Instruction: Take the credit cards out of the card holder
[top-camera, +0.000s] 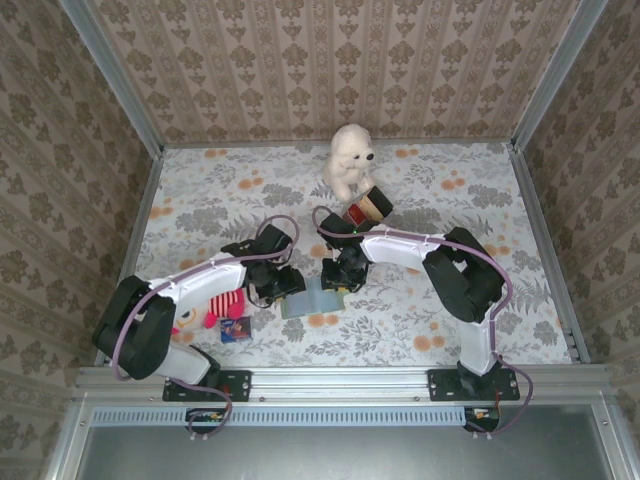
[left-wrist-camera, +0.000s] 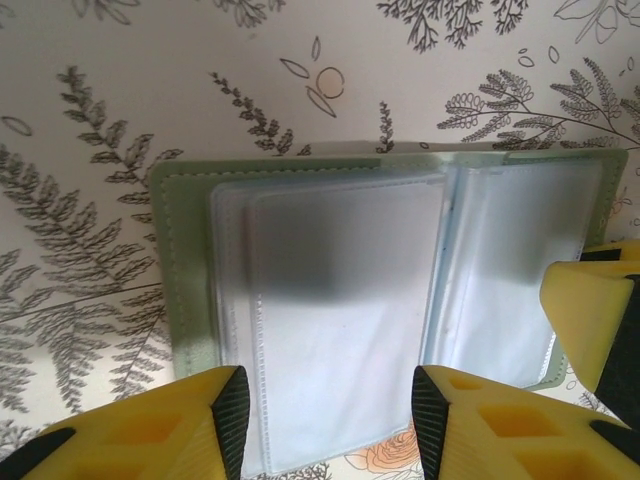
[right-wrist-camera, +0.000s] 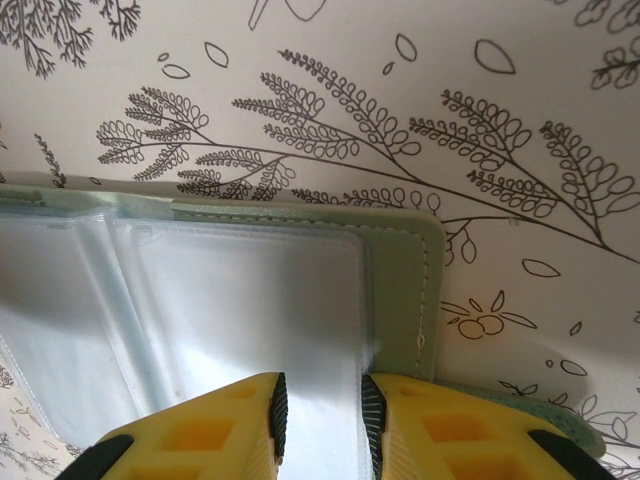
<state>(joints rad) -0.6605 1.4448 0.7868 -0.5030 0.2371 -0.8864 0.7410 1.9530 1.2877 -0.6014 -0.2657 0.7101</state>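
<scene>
The sleeve below my left gripper is empty, so that left gripper should first pinch its stitched edge (left-wrist-camera: 259, 335) and flip the sleeve over toward my right gripper.
The card holder (top-camera: 308, 300) lies open and flat on the floral cloth, sage-green cover down, frosted sleeves up. My left gripper (left-wrist-camera: 330, 420) is open, its pads astride the near edge of the left sleeve (left-wrist-camera: 340, 310) without pinching it. My right gripper (right-wrist-camera: 322, 420) stands with its jaws a narrow gap apart, tips down on the right sleeve (right-wrist-camera: 250, 300) beside the green cover edge (right-wrist-camera: 405, 300). From above, the left gripper (top-camera: 278, 285) and right gripper (top-camera: 340, 278) flank the holder. The credit cards are hidden; the sleeves look pale and cloudy.
A white teddy bear (top-camera: 350, 160) sits at the back with a small striped box (top-camera: 366, 208) in front of it. Red and pink soft things (top-camera: 218, 308) and a dark blue square packet (top-camera: 236, 330) lie by the left arm. Patterned walls enclose the table.
</scene>
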